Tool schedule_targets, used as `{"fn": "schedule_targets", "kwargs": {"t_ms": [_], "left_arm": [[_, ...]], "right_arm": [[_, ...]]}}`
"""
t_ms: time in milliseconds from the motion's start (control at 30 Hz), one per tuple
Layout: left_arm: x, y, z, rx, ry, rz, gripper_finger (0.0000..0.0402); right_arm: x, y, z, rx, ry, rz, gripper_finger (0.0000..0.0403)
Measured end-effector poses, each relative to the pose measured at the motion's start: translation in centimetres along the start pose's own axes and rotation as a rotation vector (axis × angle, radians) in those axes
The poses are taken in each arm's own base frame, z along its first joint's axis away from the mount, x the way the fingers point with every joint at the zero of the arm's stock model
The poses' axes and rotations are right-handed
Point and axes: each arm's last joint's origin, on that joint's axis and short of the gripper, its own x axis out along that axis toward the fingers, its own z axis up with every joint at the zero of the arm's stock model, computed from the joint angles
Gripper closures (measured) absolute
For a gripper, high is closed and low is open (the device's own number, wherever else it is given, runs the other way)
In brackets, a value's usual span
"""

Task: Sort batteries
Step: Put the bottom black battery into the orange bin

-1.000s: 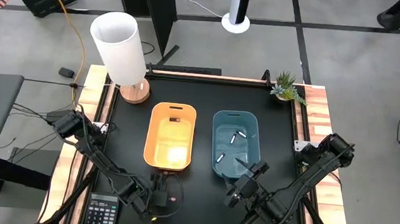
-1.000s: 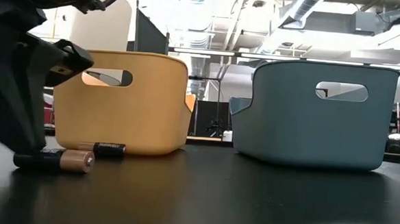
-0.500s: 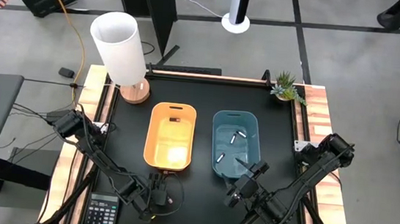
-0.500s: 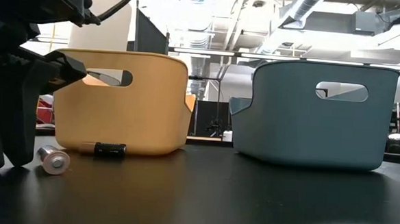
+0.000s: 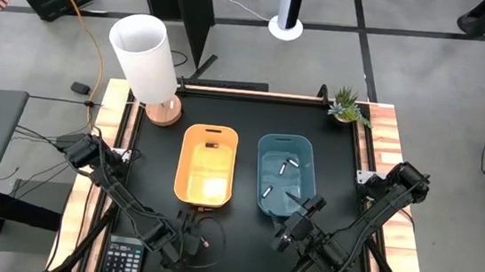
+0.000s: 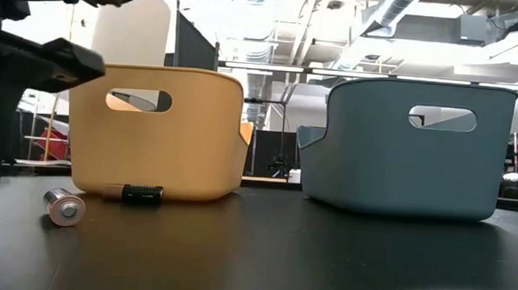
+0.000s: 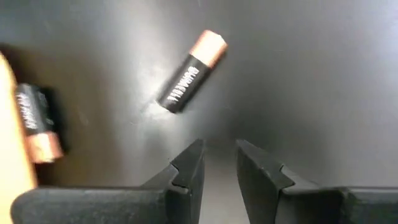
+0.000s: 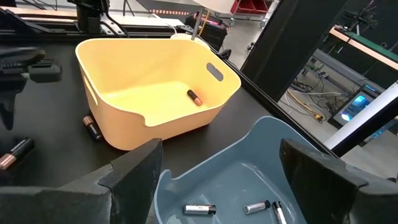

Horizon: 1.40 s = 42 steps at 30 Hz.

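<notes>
One dark battery is lying close against the yellow bin, so next my left gripper opens wider and picks up the free, slanted battery [image 7: 191,73] first.
A yellow bin [image 5: 207,166] and a blue bin [image 5: 285,176] stand side by side mid-table. Silver batteries [image 8: 199,210] lie in the blue bin, and one dark battery [image 8: 194,97] lies in the yellow one. Two dark, copper-ended batteries lie on the table before the yellow bin. One battery [image 7: 189,71] lies free just beyond my left gripper [image 7: 217,152], and the other [image 7: 37,121] lies against the bin's foot. My left gripper [image 5: 186,245] hovers near the table's near edge, narrowly open, with nothing between its fingers. My right gripper [image 8: 219,152] waits wide open by the blue bin's near end.
A white lamp [image 5: 148,55] stands at the far-left corner and a small plant [image 5: 348,106] at the far-right. A calculator [image 5: 124,258] lies at the near-left corner, close to my left arm. Bare black tabletop lies between the bins and the near edge.
The free battery has swung round on the table: it lay sideways to the low camera and now points one end at it. My left gripper, which stood at that battery, has drawn back toward the near-left corner and risen off the table.
</notes>
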Motion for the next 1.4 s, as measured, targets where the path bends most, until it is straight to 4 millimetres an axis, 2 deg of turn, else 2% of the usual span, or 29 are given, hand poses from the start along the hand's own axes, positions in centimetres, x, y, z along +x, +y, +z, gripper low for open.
{"fn": "schedule_targets", "kwargs": {"t_ms": [133, 333, 433, 700, 800, 933, 1233, 1400], "left_arm": [[0.0, 0.1, 0.1, 0.049, -0.021, 0.028, 0.0299], [0.1, 0.6, 0.6, 0.099, -0.058, 0.079, 0.0222], [0.5, 0.8, 1.1, 0.13, -0.127, 0.062, 0.0196], [2.0, 1.6, 1.5, 0.166, -0.127, 0.013, 0.0188], [2.9, 1.8, 1.7, 0.155, -0.11, -0.02, 0.02], [4.4, 1.7, 1.2, 0.152, -0.055, -0.041, 0.0236], [4.8, 1.8, 1.2, 0.13, -0.042, -0.055, 0.0363], [4.8, 1.9, 1.2, 0.126, -0.042, -0.054, 0.0363]], "right_arm": [[0.0, 0.0, 0.0, 0.0, 0.0, 0.0, 0.0062], [0.0, 0.0, 0.0, 0.0, 0.0, 0.0, 0.0062], [0.0, 0.0, 0.0, 0.0, 0.0, 0.0, 0.0062], [0.0, 0.0, 0.0, -0.001, 0.0, 0.0, 0.0062], [0.0, 0.0, 0.0, -0.002, 0.0, -0.001, 0.0062], [0.0, 0.0, 0.0, -0.004, 0.001, -0.001, 0.0062], [0.0, 0.0, 0.0, -0.004, 0.002, -0.001, 0.0062], [0.0, 0.0, 0.0, -0.003, 0.003, 0.0, 0.0062]]}}
